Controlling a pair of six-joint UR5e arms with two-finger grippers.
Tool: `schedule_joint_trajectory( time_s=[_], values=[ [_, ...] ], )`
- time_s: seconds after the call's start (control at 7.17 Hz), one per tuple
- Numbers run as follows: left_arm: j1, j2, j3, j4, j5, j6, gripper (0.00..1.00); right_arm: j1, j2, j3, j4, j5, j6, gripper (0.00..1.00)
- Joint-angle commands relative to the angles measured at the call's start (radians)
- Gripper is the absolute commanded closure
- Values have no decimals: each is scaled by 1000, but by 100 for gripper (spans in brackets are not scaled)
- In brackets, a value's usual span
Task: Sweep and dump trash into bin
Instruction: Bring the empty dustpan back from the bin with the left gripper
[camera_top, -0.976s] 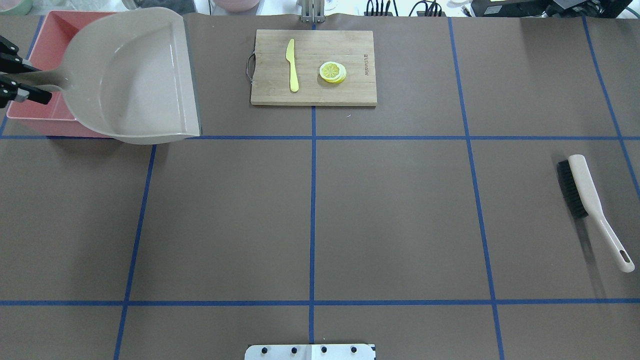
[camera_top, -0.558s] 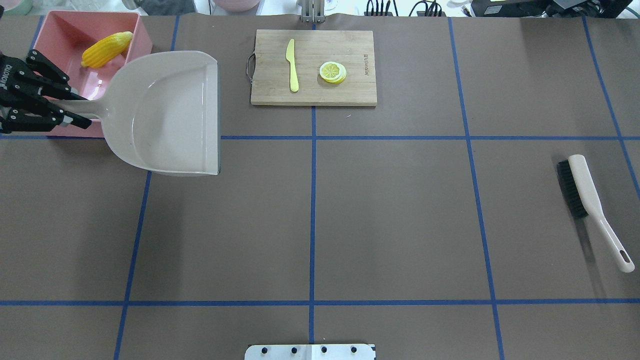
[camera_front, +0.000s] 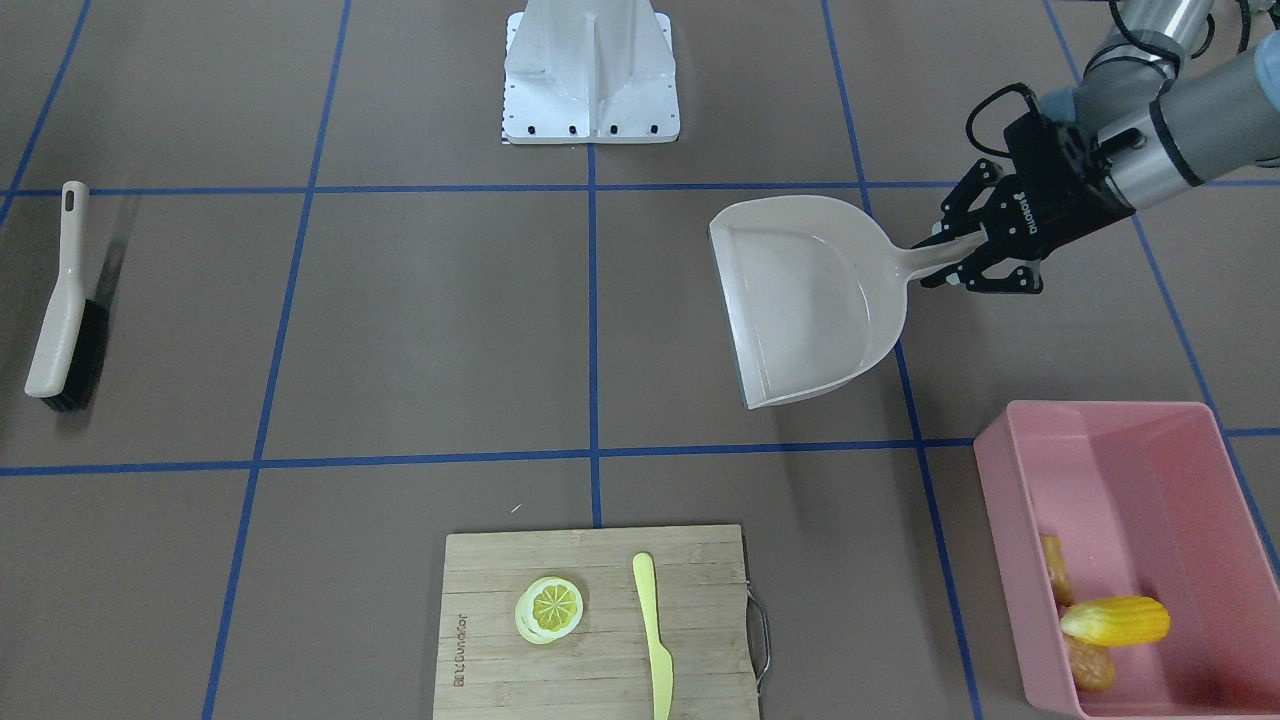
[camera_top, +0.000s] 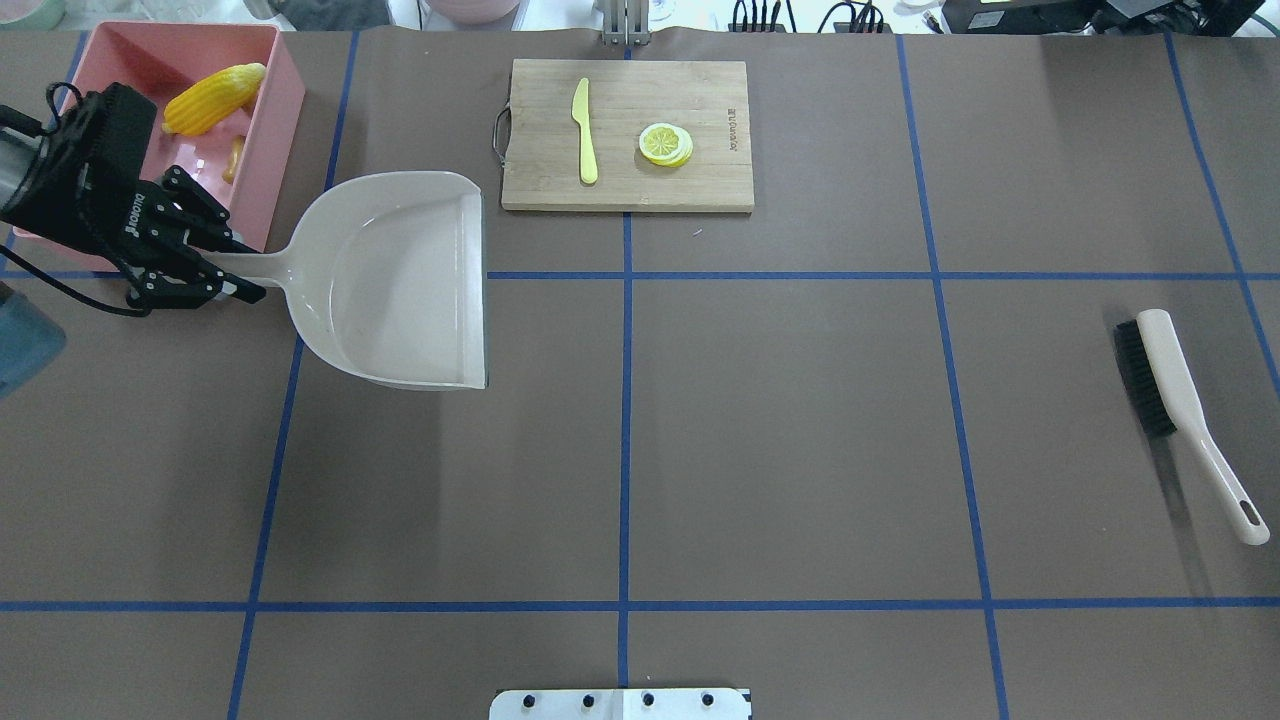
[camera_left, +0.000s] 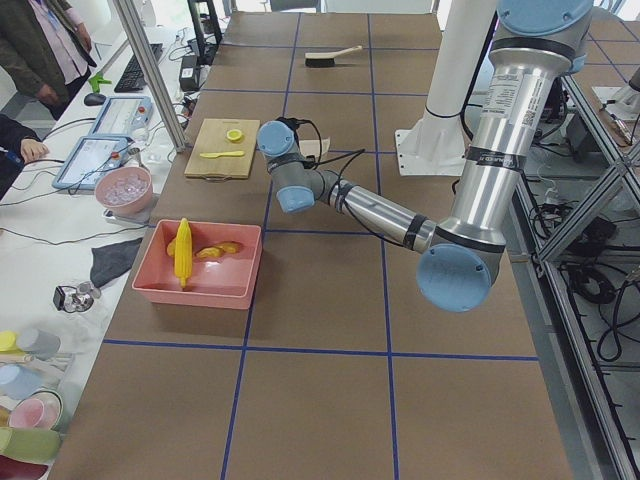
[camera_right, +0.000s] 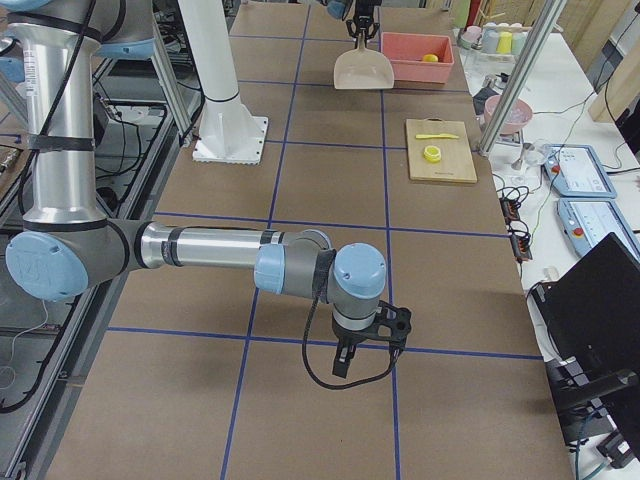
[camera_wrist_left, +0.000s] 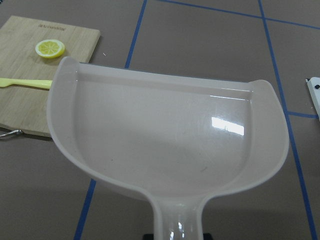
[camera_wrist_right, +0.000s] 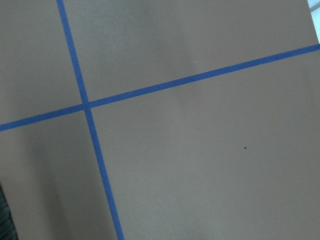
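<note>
The left gripper will release the beige dustpan inside the blue-lined table square (camera_front: 775, 336) between the base plate and the pink bin.
The pink bin (camera_top: 291, 110) stands at the far left corner and also shows in the front view (camera_front: 1003, 500). In it lie the yellow corn cob (camera_top: 212, 98) (camera_front: 1115, 620) and two orange-brown pieces (camera_front: 1088, 665), partly hidden by the wall. My left gripper (camera_top: 228, 270) (camera_front: 955, 255) is shut on the handle of the beige dustpan (camera_top: 400, 280) (camera_front: 800, 300). The pan is empty in the left wrist view (camera_wrist_left: 170, 145) and sits beside the bin. My right gripper (camera_right: 367, 345) shows only in the exterior right view, low over the table; it is open.
A wooden cutting board (camera_top: 700, 180) at the far middle bears a pale yellow knife (camera_top: 585, 130) and a lemon slice (camera_top: 665, 143). A beige hand brush (camera_top: 1180, 410) lies on the table at the right. The robot base plate (camera_top: 620, 703) is at the near edge.
The left gripper has carried the dustpan away from above the bin, rightward and toward the robot. The bin's inside with the corn cob has come into sight.
</note>
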Motion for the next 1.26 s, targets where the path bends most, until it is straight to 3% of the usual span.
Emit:
schedule_joint_trajectory(
  time_s=[0.0,0.28,1.12],
  values=[
    [58,-20,64,-3,45,90,100,0,-2,6,-1,3,0,0],
    [66,-20,121,-5,65,266,100,0,-7,19,-1,4,0,0],
    [122,-66,166,-1,90,248,100,0,-8,19,0,26,-14,0]
  ],
)
